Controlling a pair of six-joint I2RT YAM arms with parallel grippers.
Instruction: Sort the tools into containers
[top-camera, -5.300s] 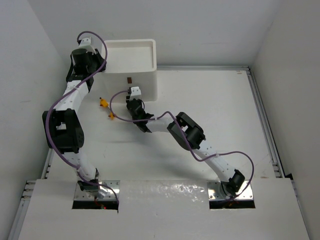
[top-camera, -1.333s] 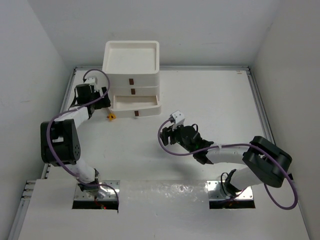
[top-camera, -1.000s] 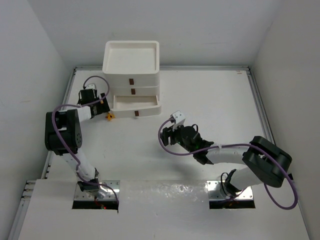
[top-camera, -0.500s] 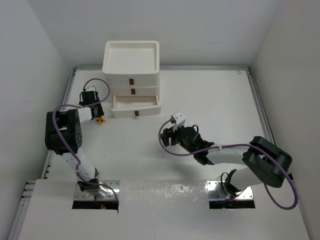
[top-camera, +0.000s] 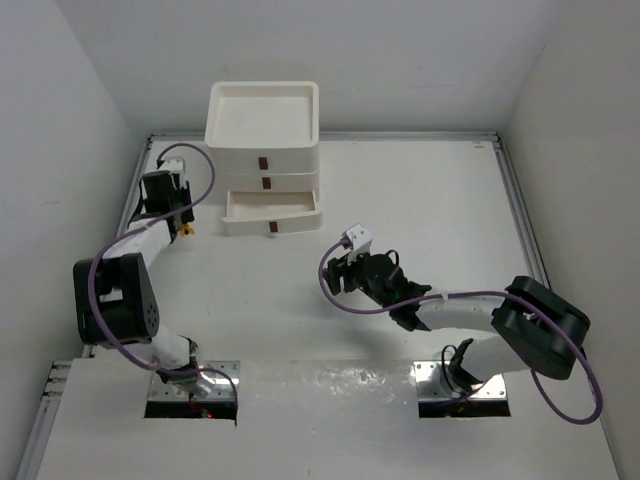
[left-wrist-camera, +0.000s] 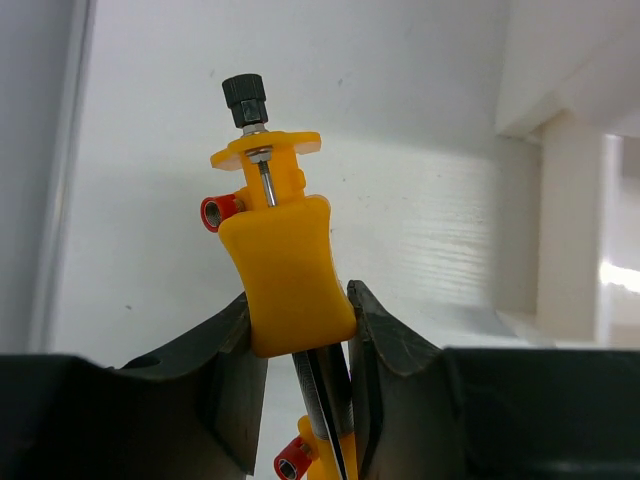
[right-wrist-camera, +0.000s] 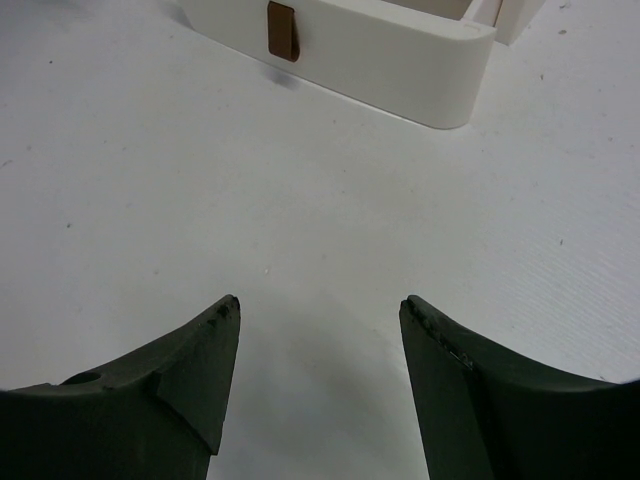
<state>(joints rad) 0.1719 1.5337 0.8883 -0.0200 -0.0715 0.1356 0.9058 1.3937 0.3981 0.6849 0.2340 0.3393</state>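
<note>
The yellow-orange tool will go from my left gripper down into the pulled-out bottom drawer (top-camera: 270, 206), behind the drawer's brown handle.
A yellow-orange tool (left-wrist-camera: 285, 265) with a black knob, red caps and a thin metal shaft is pinched between the jaws of my left gripper (left-wrist-camera: 298, 298), which is shut on it. From above, the left gripper (top-camera: 178, 218) sits left of the white drawer unit (top-camera: 262, 105), and a bit of the yellow tool (top-camera: 186, 229) shows at its tip. The bottom drawer (top-camera: 272, 208) is pulled out. My right gripper (right-wrist-camera: 318, 305) is open and empty over bare table, facing that drawer's front (right-wrist-camera: 400, 50) and its brown handle (right-wrist-camera: 283, 30). It shows in the top view as well, the right gripper (top-camera: 340, 270).
The unit's upper two drawers are shut, each with a brown handle (top-camera: 262, 162), and its top is a recessed tray (top-camera: 222, 100). The side of the unit (left-wrist-camera: 575, 210) stands close on the right in the left wrist view. White walls enclose the table.
My left gripper has closed on the yellow-orange tool and carried it leftward, away from the drawer front. The right arm has moved away from the drawer unit.
</note>
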